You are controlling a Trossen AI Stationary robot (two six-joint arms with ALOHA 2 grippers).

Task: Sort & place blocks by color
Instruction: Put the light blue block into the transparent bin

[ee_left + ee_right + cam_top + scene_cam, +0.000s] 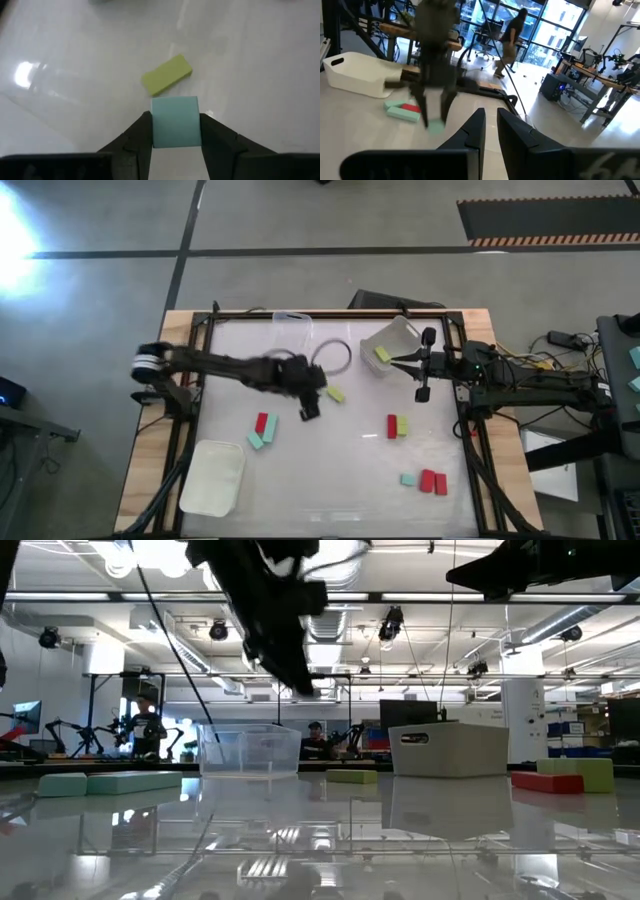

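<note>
My left gripper should release the mint-teal block inside the clear tray [292, 334] near the table's far edge.
My left gripper [310, 408] hangs over the middle of the table, shut on a mint-teal block [175, 122]. A yellow-green block [166, 75] lies flat on the table just beyond it. Other red, teal and yellow-green blocks lie in small groups: near the left [262, 430], at the centre right [397, 425] and near the right [427, 480]. My right gripper [405, 362] is shut and holds nothing. It hovers beside a white tray [392, 340] with one yellow-green block [382, 355] in it. My left gripper pinches the mint-teal block [175, 131] between its two fingers, one on each opposite side face. The fingers come from above, pointing down. The block is lifted clear of the table, as the right wrist view shows [436, 126].
A clear tray [290, 330] stands near the far edge. A white tray [213, 475] sits at the near left corner. A cable loop [335, 355] is attached to the left arm. People move in the room beyond the table [512, 30].
</note>
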